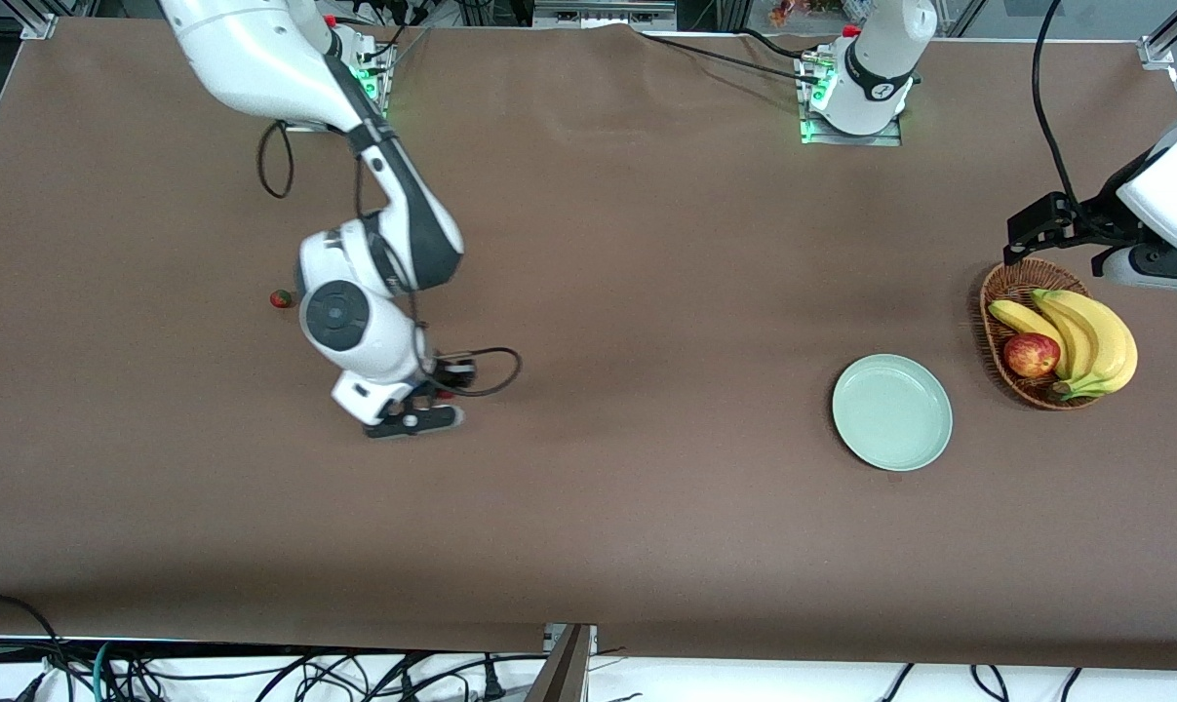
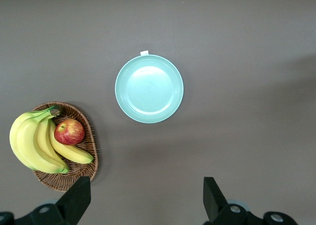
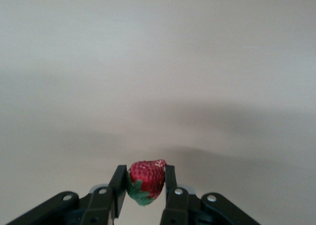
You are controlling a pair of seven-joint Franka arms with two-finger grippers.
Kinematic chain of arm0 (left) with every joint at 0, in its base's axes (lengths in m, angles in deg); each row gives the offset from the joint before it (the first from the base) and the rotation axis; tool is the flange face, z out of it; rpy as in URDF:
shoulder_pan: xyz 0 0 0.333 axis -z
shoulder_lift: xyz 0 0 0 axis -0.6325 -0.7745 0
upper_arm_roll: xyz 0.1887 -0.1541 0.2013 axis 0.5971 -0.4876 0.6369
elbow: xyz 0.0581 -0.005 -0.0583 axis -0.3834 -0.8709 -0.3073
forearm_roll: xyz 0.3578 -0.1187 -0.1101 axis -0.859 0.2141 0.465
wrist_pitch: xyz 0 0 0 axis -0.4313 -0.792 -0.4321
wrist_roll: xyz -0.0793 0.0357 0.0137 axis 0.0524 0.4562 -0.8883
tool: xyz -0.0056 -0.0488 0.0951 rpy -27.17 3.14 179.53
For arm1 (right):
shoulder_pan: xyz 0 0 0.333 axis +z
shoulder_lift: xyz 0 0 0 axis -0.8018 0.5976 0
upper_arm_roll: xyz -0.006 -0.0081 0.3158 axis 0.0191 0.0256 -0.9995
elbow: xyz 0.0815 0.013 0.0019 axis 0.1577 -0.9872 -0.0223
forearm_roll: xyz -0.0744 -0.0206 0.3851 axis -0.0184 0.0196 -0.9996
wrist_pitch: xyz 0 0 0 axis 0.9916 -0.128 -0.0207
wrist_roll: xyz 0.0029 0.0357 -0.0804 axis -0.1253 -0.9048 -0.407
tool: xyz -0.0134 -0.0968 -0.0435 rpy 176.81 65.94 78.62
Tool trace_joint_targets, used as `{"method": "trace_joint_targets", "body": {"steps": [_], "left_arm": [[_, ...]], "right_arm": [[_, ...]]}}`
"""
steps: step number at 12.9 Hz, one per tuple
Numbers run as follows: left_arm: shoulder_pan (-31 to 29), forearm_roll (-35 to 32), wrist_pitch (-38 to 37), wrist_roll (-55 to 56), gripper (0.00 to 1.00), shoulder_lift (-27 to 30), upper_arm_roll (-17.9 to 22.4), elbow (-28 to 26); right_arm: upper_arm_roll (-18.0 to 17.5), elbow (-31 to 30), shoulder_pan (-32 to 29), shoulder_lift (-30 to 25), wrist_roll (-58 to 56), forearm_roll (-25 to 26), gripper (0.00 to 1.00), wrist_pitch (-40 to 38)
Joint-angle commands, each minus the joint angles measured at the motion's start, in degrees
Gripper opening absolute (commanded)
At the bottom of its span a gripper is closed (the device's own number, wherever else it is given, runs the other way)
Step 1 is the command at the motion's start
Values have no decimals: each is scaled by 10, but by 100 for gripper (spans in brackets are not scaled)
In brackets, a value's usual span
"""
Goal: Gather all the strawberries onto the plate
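Observation:
I should use my right gripper to release the strawberry on the bare table [image 1: 733, 329], just a little short of the mint-green plate. The strawberry is now held low over the table.
My right gripper [image 1: 439, 394] is shut on one strawberry [image 3: 146, 181], red with a green cap, held between the fingertips [image 3: 170, 178] low over the bare table toward the right arm's end. A second strawberry [image 1: 280, 298] lies on the table beside the right arm's wrist. A third strawberry is not in view. The pale mint-green plate [image 1: 891, 410] sits empty toward the left arm's end; it also shows in the left wrist view [image 2: 149, 88]. My left gripper [image 1: 1037, 232] is open and empty, high over the basket's rim, its fingers [image 2: 74, 201] wide apart.
A brown wicker basket [image 1: 1009, 289] with bananas [image 1: 1090, 336] and a red apple [image 1: 1031, 354] stands beside the plate at the left arm's end. A black cable loops from the right wrist [image 1: 495, 370]. Brown cloth covers the table.

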Motion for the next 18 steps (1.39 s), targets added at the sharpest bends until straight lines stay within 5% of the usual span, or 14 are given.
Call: {"method": "trace_joint_targets", "body": {"steps": [1, 5, 11, 13, 15, 17, 18], "left_arm": [[-1, 9, -8, -8, 100, 5, -1, 6], [-1, 9, -8, -7, 100, 5, 0, 6], [-1, 9, -8, -7, 100, 5, 1, 7], [-1, 9, -8, -8, 100, 5, 2, 7], [-1, 9, -8, -7, 100, 5, 2, 7], [-1, 9, -8, -7, 100, 5, 3, 7], [-1, 10, -8, -7, 100, 5, 4, 7]], "right_arm": [[-37, 114, 16, 85, 67, -30, 10, 35], [-90, 171, 78, 180, 144, -41, 10, 228], [-89, 201, 195, 236, 298, -41, 18, 398], [-89, 200, 215, 241, 331, -41, 26, 435], [-89, 200, 217, 240, 339, -41, 56, 437], [-87, 201, 213, 233, 335, -40, 76, 435], [-83, 200, 207, 226, 326, -34, 78, 429]]}}
